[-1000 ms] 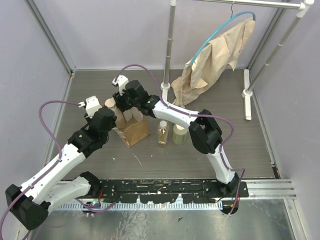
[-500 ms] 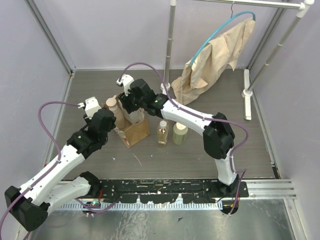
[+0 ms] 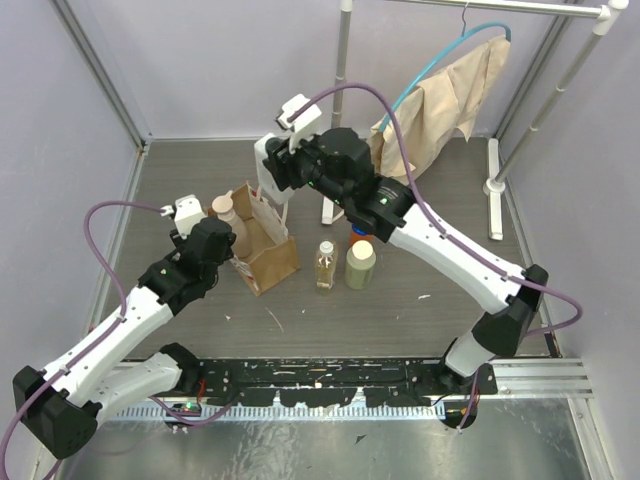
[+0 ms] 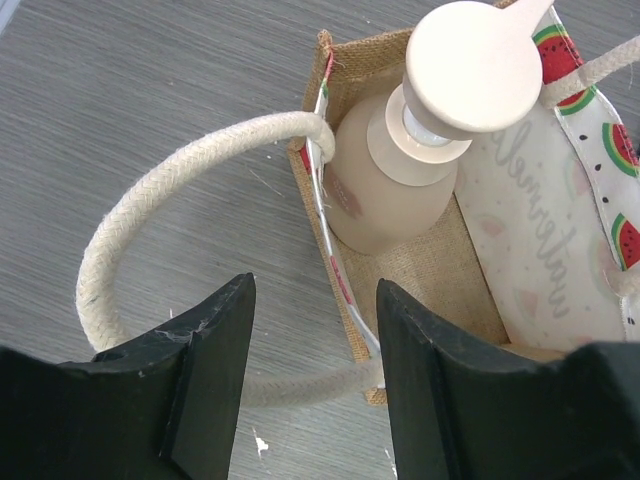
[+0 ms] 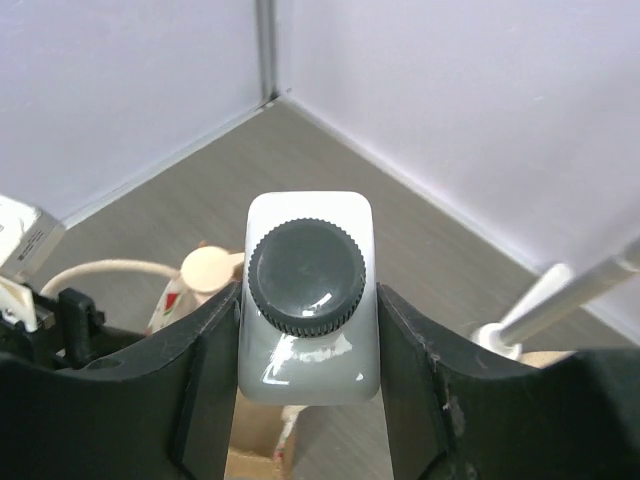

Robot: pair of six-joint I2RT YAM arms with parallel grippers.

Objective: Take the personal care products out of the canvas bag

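Observation:
Next, my right gripper lets go of the white flat-sided bottle on the table [image 3: 346, 255] behind the slim amber and olive-green bottles.
The canvas bag [image 3: 272, 262] stands left of centre, its mouth open. A tan bottle with a peach cap [image 3: 225, 210] stands in it, also seen in the left wrist view [image 4: 400, 190]. My right gripper [image 3: 278, 172] is shut on the white flat-sided bottle with a dark cap [image 5: 308, 270] and holds it in the air above the back of the bag. My left gripper [image 4: 315, 400] is open at the bag's near-left edge, with the cream rope handle [image 4: 150, 195] and the bag's rim between its jaws. The slim amber bottle [image 3: 325, 266] and the olive-green bottle [image 3: 360, 266] stand on the table right of the bag.
A large beige cloth on a teal hanger [image 3: 430, 120] hangs from a metal rack at the back right. The rack's upright pole [image 3: 340, 90] and its white foot [image 3: 494, 185] stand on the table. A small orange object [image 3: 358, 233] shows behind the olive-green bottle.
My right gripper has risen out of the bag with the white bottle and moved back and right. The left arm has barely moved.

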